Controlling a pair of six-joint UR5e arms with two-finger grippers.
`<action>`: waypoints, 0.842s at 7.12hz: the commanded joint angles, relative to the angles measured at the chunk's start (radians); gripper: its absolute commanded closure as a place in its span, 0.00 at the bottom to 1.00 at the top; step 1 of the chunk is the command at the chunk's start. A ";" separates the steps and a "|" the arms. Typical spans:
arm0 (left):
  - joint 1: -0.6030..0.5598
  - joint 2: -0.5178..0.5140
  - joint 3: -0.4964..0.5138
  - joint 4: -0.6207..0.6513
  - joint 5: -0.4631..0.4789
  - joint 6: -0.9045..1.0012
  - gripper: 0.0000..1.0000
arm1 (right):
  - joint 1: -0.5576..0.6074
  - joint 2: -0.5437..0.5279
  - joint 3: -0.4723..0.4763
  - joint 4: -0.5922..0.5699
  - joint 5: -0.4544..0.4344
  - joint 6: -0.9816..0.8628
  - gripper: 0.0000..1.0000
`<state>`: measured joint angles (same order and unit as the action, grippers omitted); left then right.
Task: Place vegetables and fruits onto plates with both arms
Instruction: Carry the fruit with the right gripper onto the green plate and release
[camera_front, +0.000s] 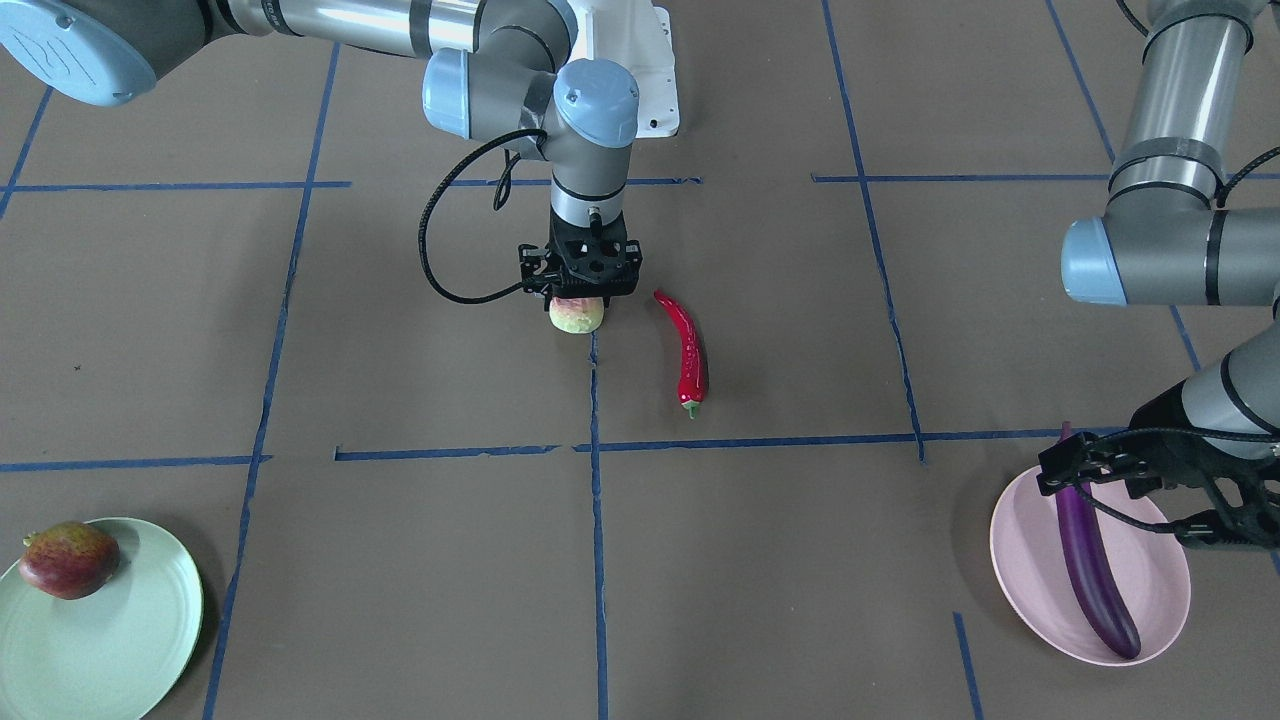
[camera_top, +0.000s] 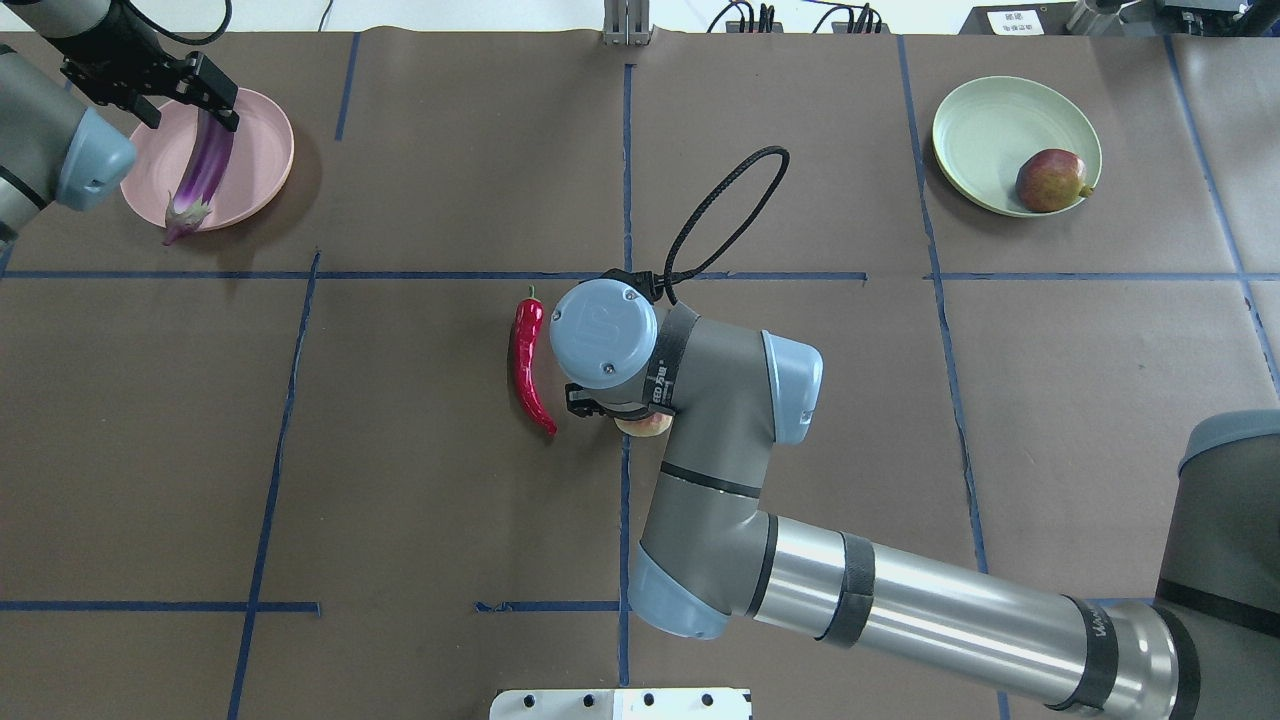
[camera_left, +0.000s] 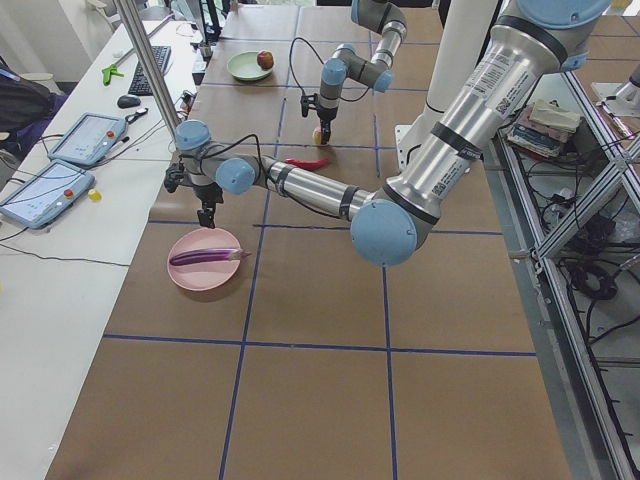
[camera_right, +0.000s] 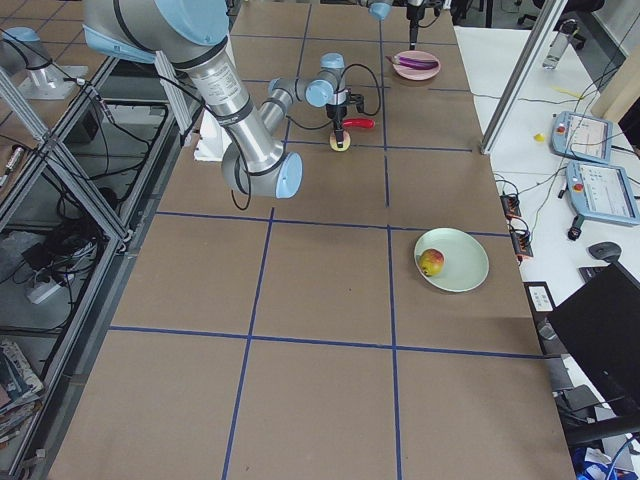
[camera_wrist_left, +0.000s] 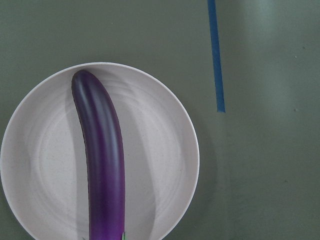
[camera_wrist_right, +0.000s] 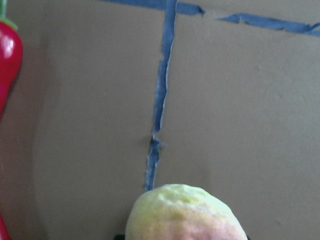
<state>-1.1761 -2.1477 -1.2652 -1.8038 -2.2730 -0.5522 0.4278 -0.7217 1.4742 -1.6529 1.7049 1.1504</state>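
Note:
The pale pink-yellow fruit will come to rest on the mint green plate (camera_front: 122, 626) beside the dark red-green fruit, once I release it there from my right gripper.
My right gripper (camera_front: 578, 297) is down over the pale pink-yellow fruit (camera_front: 577, 317) at the table's middle and is shut on it. The fruit fills the bottom of the right wrist view (camera_wrist_right: 185, 212). The red chili (camera_front: 688, 350) lies beside it on the table. My left gripper (camera_top: 188, 105) hangs open and empty above the pink plate (camera_top: 255, 150). The purple eggplant (camera_top: 205, 170) lies on that plate with its stem over the rim, and it also shows in the left wrist view (camera_wrist_left: 102, 160). The dark red-green fruit (camera_top: 1050, 180) sits on the mint green plate (camera_top: 990, 130).
Brown paper with blue tape lines (camera_front: 595, 560) covers the table. The robot's white base (camera_top: 620, 704) stands at the near edge. Operator desks with tablets (camera_left: 60, 165) run along the far side.

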 joint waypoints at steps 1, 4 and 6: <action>0.004 0.009 0.000 -0.002 0.000 0.000 0.00 | 0.157 0.008 0.008 -0.004 0.109 -0.111 0.98; 0.021 0.011 -0.016 -0.002 -0.002 -0.029 0.00 | 0.467 -0.015 -0.136 0.004 0.249 -0.567 0.98; 0.027 0.011 -0.020 -0.002 0.000 -0.031 0.00 | 0.630 -0.069 -0.320 0.177 0.339 -0.821 0.98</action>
<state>-1.1529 -2.1369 -1.2823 -1.8055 -2.2739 -0.5801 0.9558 -0.7491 1.2664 -1.6024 1.9827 0.4826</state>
